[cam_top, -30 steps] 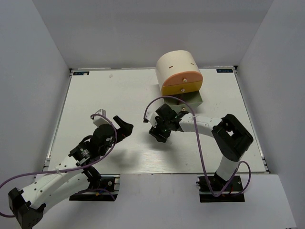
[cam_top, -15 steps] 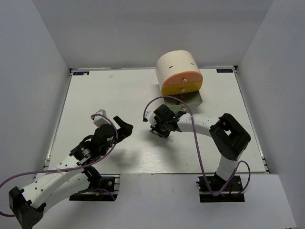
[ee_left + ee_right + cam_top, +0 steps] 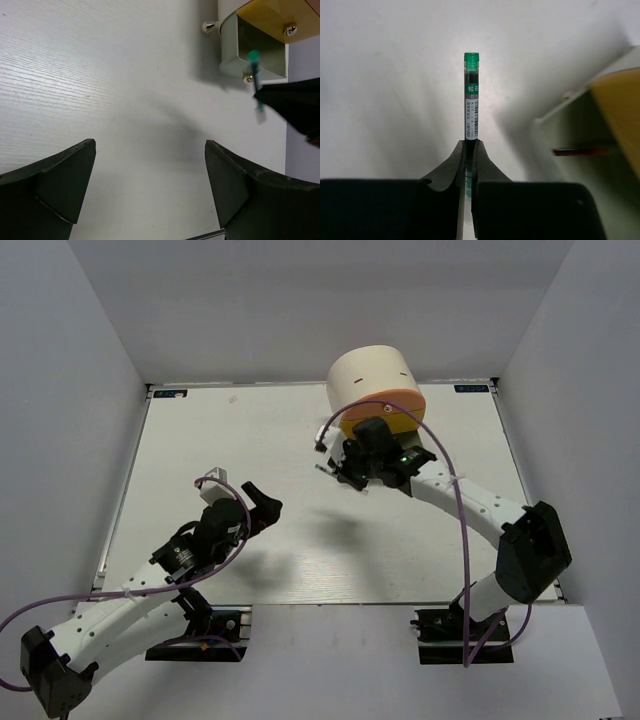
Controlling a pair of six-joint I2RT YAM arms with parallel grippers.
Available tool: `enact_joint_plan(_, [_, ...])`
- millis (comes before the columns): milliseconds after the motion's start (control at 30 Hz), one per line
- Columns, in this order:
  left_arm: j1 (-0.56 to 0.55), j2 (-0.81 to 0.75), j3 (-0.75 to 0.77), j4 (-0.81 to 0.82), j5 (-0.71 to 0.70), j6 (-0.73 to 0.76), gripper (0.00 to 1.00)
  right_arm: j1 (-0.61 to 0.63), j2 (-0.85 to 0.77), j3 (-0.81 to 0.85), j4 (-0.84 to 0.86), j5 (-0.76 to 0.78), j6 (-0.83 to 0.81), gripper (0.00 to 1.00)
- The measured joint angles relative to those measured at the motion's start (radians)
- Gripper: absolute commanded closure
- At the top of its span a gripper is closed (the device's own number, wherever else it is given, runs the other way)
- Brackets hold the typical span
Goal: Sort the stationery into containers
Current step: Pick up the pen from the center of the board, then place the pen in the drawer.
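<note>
The robot's right gripper should release the thin clear pen across the red pen inside the pale green bottom drawer (image 3: 377, 451) (image 3: 579, 152).
My right gripper (image 3: 471, 145) is shut on a thin clear pen (image 3: 471, 100) with a green end and a white label, which sticks out forward past the fingertips. In the top view this gripper (image 3: 345, 472) hangs above the table just in front of the cream organiser (image 3: 372, 375). The pale green bottom drawer (image 3: 570, 125) stands pulled out, and a thin red pen (image 3: 582, 150) lies inside it. Above it sits the yellow drawer front (image 3: 272, 15). The held pen (image 3: 256, 75) hovers beside the open drawer's knob. My left gripper (image 3: 262, 508) is open over bare table, its fingers (image 3: 60, 180) wide apart.
White walls close in the table (image 3: 250, 440) on the left, back and right. The orange top drawer front (image 3: 405, 416) shows behind the right arm. Purple cables loop off both arms.
The right gripper shut on the pen at the table's middle, lifted it and carried it back and right to the front of the organiser. The left arm barely moved.
</note>
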Motion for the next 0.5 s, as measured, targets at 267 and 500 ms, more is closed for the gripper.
enact_joint_plan(267, [0.000,0.001,-0.013,0.032,0.011,0.014,0.00,-0.158,-0.049,0.050,0.026,0.019,-0.164,1.00])
enact_joint_plan(500, [0.000,0.023,-0.030,0.065,0.027,0.027,0.00,-0.313,-0.076,-0.028,0.090,-0.074,-0.414,1.00])
